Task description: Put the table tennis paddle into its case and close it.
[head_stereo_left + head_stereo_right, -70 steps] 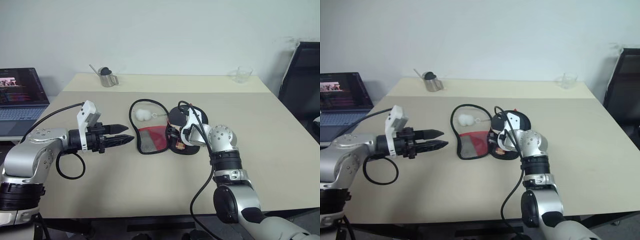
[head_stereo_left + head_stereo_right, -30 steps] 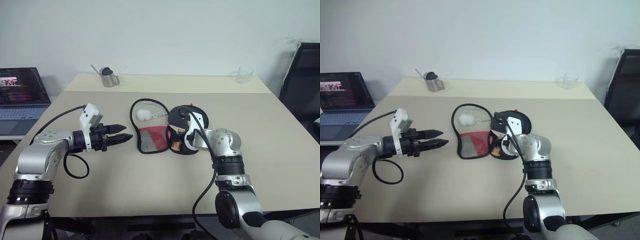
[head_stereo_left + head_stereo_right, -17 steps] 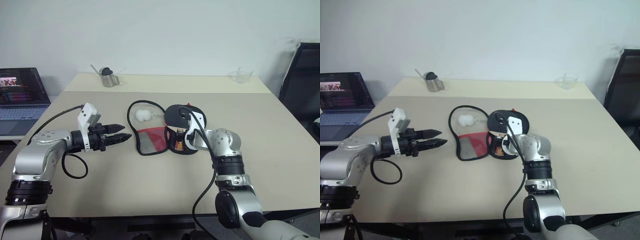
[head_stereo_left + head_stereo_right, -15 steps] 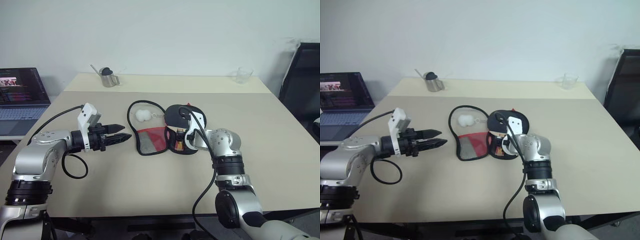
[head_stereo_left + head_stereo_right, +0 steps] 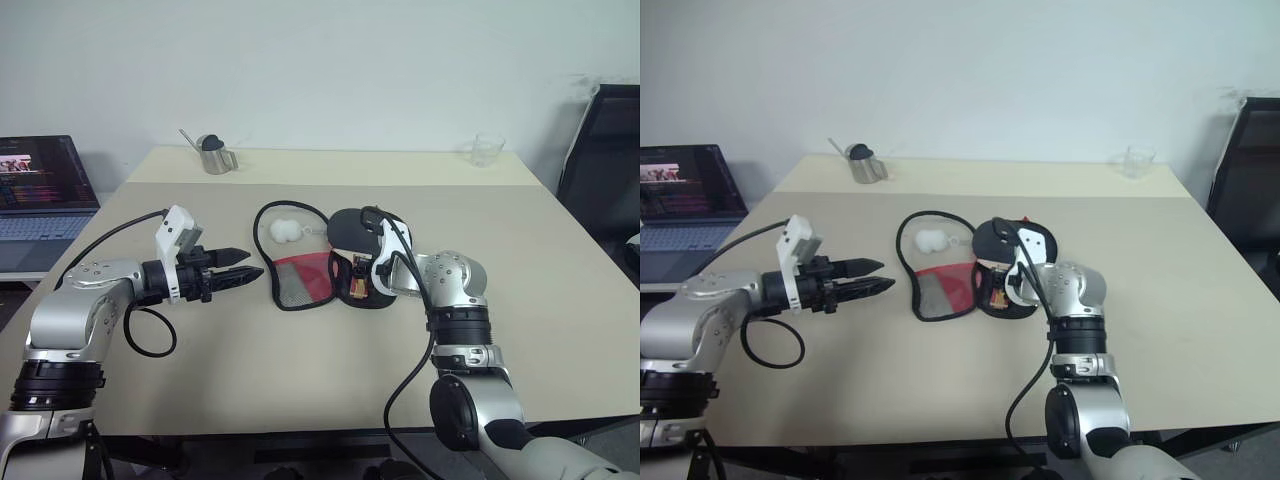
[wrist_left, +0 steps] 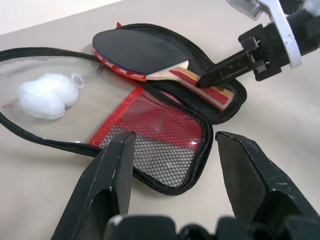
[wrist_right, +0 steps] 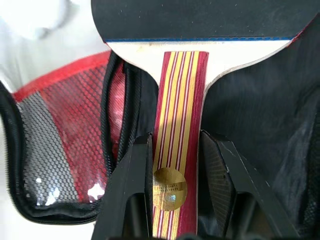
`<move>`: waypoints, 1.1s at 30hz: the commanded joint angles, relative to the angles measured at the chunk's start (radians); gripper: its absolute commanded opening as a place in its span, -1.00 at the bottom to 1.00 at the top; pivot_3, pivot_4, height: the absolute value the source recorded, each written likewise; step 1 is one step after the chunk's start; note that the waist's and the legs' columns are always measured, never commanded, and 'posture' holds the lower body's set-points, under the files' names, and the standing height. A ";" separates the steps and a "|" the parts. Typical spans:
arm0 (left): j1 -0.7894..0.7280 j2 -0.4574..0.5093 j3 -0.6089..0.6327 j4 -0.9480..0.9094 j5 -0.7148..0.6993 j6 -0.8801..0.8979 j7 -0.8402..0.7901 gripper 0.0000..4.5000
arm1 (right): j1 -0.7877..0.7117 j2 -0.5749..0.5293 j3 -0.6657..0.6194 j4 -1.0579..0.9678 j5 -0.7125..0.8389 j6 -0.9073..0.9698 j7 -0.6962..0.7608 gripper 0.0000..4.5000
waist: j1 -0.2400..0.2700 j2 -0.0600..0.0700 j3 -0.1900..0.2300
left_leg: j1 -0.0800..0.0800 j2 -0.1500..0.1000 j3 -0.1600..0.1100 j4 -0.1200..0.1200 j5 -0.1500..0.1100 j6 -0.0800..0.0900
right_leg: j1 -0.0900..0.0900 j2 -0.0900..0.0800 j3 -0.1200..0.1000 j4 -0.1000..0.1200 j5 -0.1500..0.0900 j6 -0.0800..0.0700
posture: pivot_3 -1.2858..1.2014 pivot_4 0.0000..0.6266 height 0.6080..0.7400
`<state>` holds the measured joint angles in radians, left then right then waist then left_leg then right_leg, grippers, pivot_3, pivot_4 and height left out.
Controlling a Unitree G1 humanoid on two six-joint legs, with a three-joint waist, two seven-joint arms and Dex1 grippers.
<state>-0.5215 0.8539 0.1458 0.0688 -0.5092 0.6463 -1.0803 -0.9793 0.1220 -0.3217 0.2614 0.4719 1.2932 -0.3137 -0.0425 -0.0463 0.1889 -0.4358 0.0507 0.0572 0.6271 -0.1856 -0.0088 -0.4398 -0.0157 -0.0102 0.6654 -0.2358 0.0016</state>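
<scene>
The paddle's blade lies over the case's edge beside the white ball charm, so my right gripper will retake the paddle's handle (image 7: pixel 179 112) and shift the blade inside.
The case (image 5: pixel 300 280) lies unzipped and spread open on the table, its red mesh flap (image 6: pixel 165 145) to the left and its white ball charm (image 5: pixel 285 229) on the clear flap. The table tennis paddle (image 5: pixel 345 228) rests on the black right half, handle (image 7: pixel 179 125) toward me. My right gripper (image 7: pixel 176 137) is shut on the handle, one finger on each side. My left gripper (image 5: pixel 258 264) hovers open just left of the case, fingers (image 6: pixel 117 170) pointing at the mesh flap and holding nothing.
A metal cup (image 5: pixel 213 155) and a small glass (image 5: pixel 487 149) stand at the far edge of the table. A laptop (image 5: pixel 40 185) sits on a side desk at left. A black chair (image 5: pixel 600 170) stands at right.
My right gripper has closed further on the handle, and the paddle and case have shifted slightly left. My left gripper has stayed where it was, still open.
</scene>
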 commanded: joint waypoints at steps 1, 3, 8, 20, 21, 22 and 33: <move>-0.016 0.015 0.029 -0.025 -0.009 -0.014 -0.001 0.24 | -0.048 0.001 -0.014 -0.068 0.012 0.010 0.018 -0.51 | 0.000 0.000 0.000 | 0.000 0.000 0.000 0.000 0.000 0.000 | 0.000 0.000 0.000 0.000 0.000 0.000 | 0.03 -0.52 1.00; -0.019 0.014 0.027 -0.022 -0.008 -0.017 -0.002 0.24 | -0.057 -0.008 -0.029 -0.081 0.012 0.019 0.018 -0.51 | 0.000 0.000 0.000 | 0.000 0.000 0.000 0.000 0.000 0.000 | 0.000 0.000 0.000 0.000 0.000 0.000 | 0.03 -0.52 1.00; -0.024 0.014 0.024 -0.013 -0.006 -0.021 -0.006 0.24 | -0.068 -0.029 -0.044 -0.093 0.001 0.028 0.021 -0.51 | 0.000 0.000 0.000 | 0.000 0.000 0.000 0.000 0.000 0.000 | 0.000 0.000 0.000 0.000 0.000 0.000 | 0.03 -0.52 1.00; -0.032 0.013 0.015 -0.008 -0.002 -0.020 -0.012 0.24 | -0.020 -0.092 0.027 -0.084 -0.106 -0.018 0.036 -0.97 | 0.000 0.000 0.000 | 0.000 0.000 0.000 0.000 0.000 0.000 | 0.000 0.000 0.000 0.000 0.000 0.000 | 0.03 -0.52 1.00; -0.033 0.013 0.015 -0.007 -0.002 -0.021 -0.012 0.24 | -0.018 -0.092 0.031 -0.084 -0.114 -0.020 0.039 -0.97 | 0.000 0.000 0.000 | 0.000 0.000 0.000 0.000 0.000 0.000 | 0.000 0.000 0.000 0.000 0.000 0.000 | 0.03 -0.52 1.00; -0.033 0.013 0.015 -0.008 -0.001 -0.020 -0.012 0.24 | -0.015 -0.092 0.033 -0.084 -0.119 -0.020 0.042 -0.97 | 0.000 0.000 0.000 | 0.000 0.000 0.000 0.000 0.000 0.000 | 0.000 0.000 0.000 0.000 0.000 0.000 | 0.03 -0.52 1.00; -0.027 0.010 0.014 -0.011 0.003 -0.024 -0.006 0.24 | -0.036 -0.070 0.084 -0.080 -0.122 -0.042 0.155 -0.90 | 0.000 0.000 0.000 | 0.000 0.000 0.000 0.000 0.000 0.000 | 0.000 0.000 0.000 0.000 0.000 0.000 | 0.03 -0.52 1.00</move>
<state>-0.5300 0.8539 0.1450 0.0749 -0.5058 0.6429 -1.0824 -0.9856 0.0503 -0.2546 0.2146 0.3424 1.2782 -0.1817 -0.0422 -0.0464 0.1889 -0.4358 0.0506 0.0572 0.6271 -0.1856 -0.0088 -0.4398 -0.0155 -0.0103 0.6653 -0.2359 0.0016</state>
